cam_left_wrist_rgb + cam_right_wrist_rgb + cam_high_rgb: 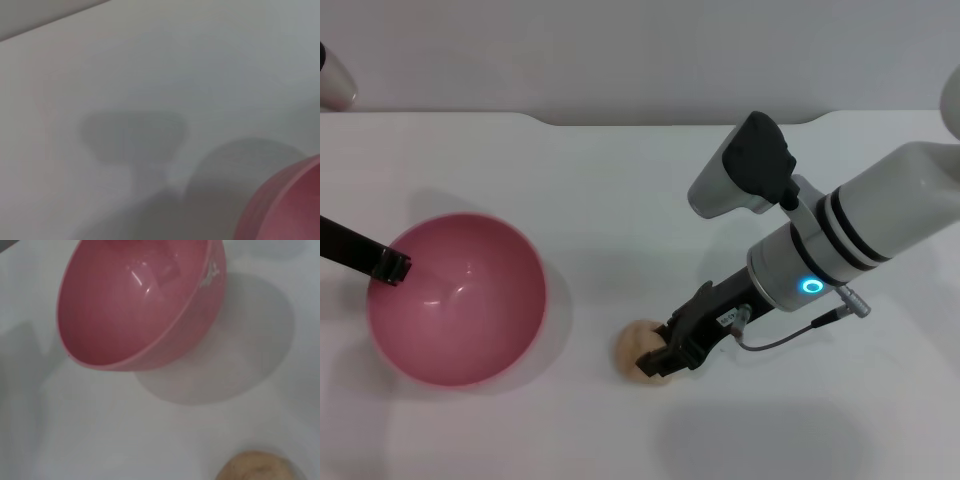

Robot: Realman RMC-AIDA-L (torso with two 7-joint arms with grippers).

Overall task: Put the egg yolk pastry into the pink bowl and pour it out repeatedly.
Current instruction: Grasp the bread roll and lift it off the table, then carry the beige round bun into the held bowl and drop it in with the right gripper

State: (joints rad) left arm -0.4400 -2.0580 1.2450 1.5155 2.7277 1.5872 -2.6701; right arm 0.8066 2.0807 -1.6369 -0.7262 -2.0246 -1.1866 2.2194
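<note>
I need to let go of the pink bowl, now upright beside the egg yolk pastry, with my left gripper on the white table (654,306) just behind the spot of the egg yolk pastry.
The pink bowl (457,300) is held, empty, just above the white table at the left; it also shows in the right wrist view (135,305). My left gripper (392,266) reaches in from the left edge and is shut on the bowl's left rim, holding it. The egg yolk pastry (636,347), a tan ball, rests on the table to the right of the bowl, and its top shows in the right wrist view (255,467). My right gripper (660,355) is low at the pastry's right side, shut on it.
The white table (620,180) runs back to a grey wall. A white rounded part of my left arm shows at the far left corner. The bowl's edge shows in the left wrist view (290,205).
</note>
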